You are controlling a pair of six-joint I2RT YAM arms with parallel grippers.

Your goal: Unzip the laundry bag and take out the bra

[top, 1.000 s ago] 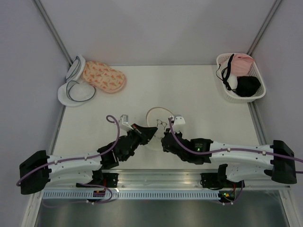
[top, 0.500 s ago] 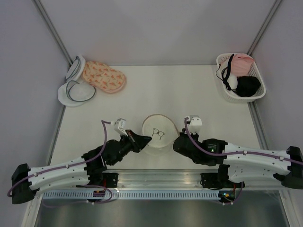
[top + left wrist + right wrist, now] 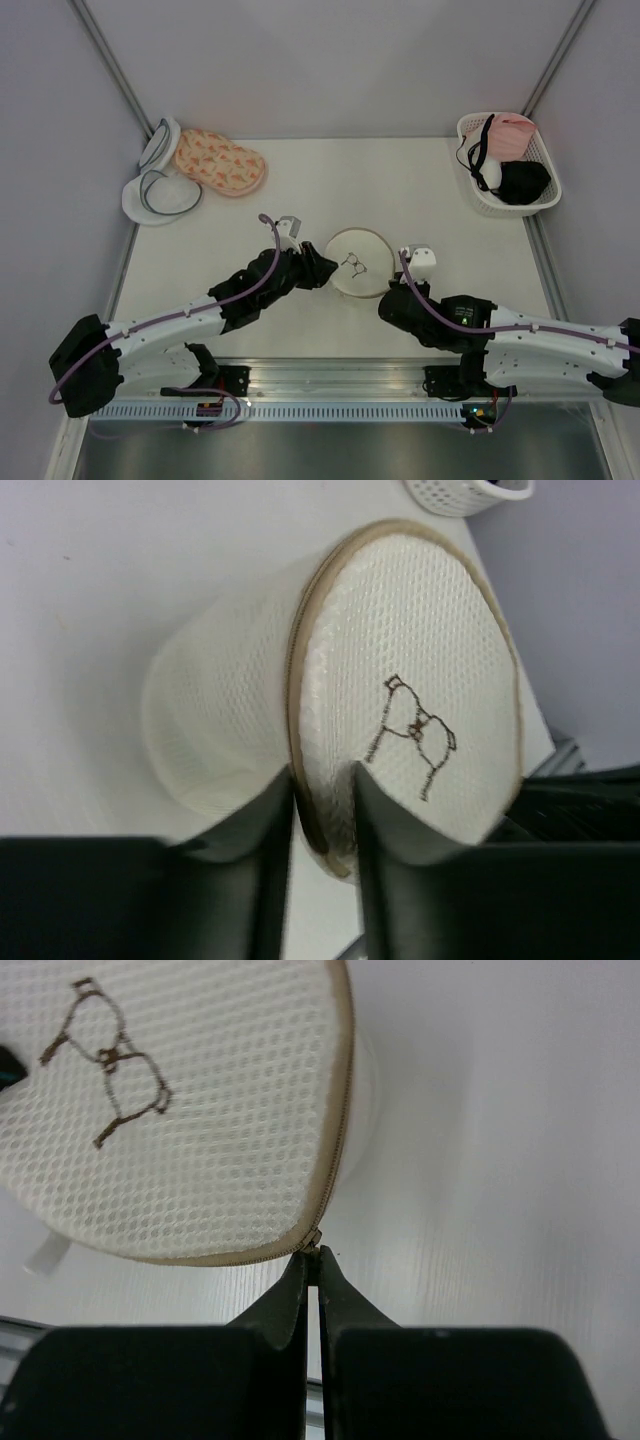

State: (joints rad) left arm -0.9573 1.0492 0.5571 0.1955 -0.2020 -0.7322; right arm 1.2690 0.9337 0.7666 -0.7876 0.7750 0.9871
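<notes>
My left gripper needs to open and pinch the rim alone (image 3: pixel 302 770) before my right gripper pulls the zip pull, as it is holding mesh along with the laundry bag's tan rim.
The laundry bag (image 3: pixel 360 262), a round white mesh pouch with a tan rim and a small stitched bra outline on its face, stands tilted on its edge in the middle of the table. My left gripper (image 3: pixel 322 268) is at its left edge. In the left wrist view the tan rim and mesh (image 3: pixel 400 680) fill the narrow gap between the left gripper's (image 3: pixel 322 780) two fingers. My right gripper (image 3: pixel 390 295) is at the bag's lower right, and the right wrist view shows it (image 3: pixel 315 1252) shut on the small zip pull (image 3: pixel 314 1242) at the rim (image 3: pixel 180 1110). The bra outline is visible.
A white basket (image 3: pixel 470 125) at the back right holds a black bra, a pink garment and a white item. A pink flower-patterned pouch (image 3: pixel 220 162) and white pouches with dark grey rims (image 3: pixel 160 190) lie at the back left. Grey walls enclose the table.
The bag has shifted right and away from the near edge. The right arm moved right with it, the left one ending up close to where it was. The right gripper stays shut at the zip.
</notes>
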